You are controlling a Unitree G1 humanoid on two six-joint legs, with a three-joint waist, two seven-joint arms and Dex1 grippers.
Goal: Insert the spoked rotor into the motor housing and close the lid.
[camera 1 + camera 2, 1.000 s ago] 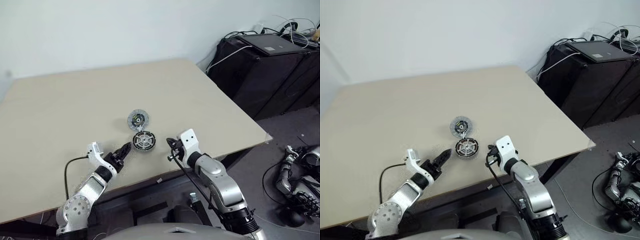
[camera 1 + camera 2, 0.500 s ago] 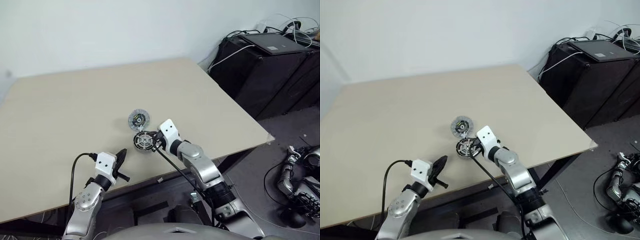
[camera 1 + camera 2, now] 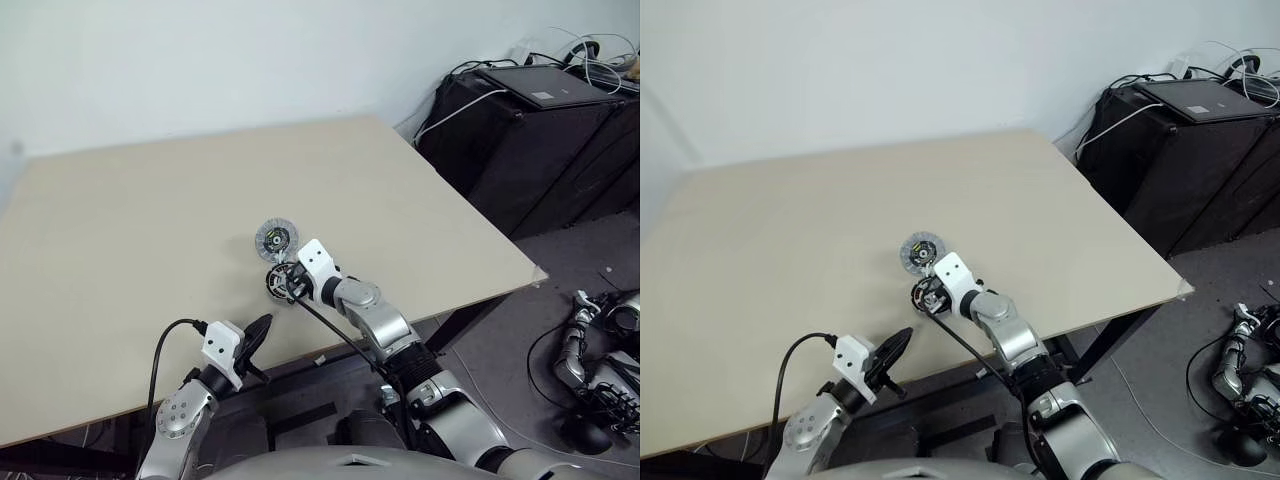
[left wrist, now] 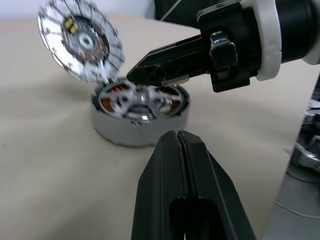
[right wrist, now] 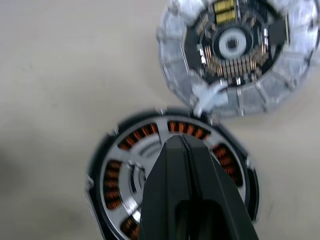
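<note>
The lid is behind the motor housing, so my right gripper will pinch the housing's rim (image 4: 176, 119) and turn the housing to swing the lid nearer before closing it.
The motor housing (image 4: 122, 131) stands near the table's front edge. The spoked rotor (image 4: 136, 98) sits inside it, with copper windings showing between the spokes. The lid (image 3: 275, 238) rests just behind, ribbed face and dark hub showing, its edge meeting the housing's rim (image 5: 97, 182). My right gripper (image 3: 288, 284) is shut, its tips over the rotor's top (image 5: 150, 145); I cannot tell whether they touch. My left gripper (image 4: 176, 135) is shut on nothing. It hovers at the table's front edge (image 3: 262, 326), pointing at the housing from a short way off.
The beige table (image 3: 150, 200) spreads wide to the left and behind the parts. A black cabinet (image 3: 530, 130) with a laptop and cables stands at the right. Dark equipment and cables (image 3: 600, 360) lie on the floor at the lower right.
My right gripper swung left from beside the housing to over the rotor. My left gripper drew back from the housing toward the table's front edge and shut.
</note>
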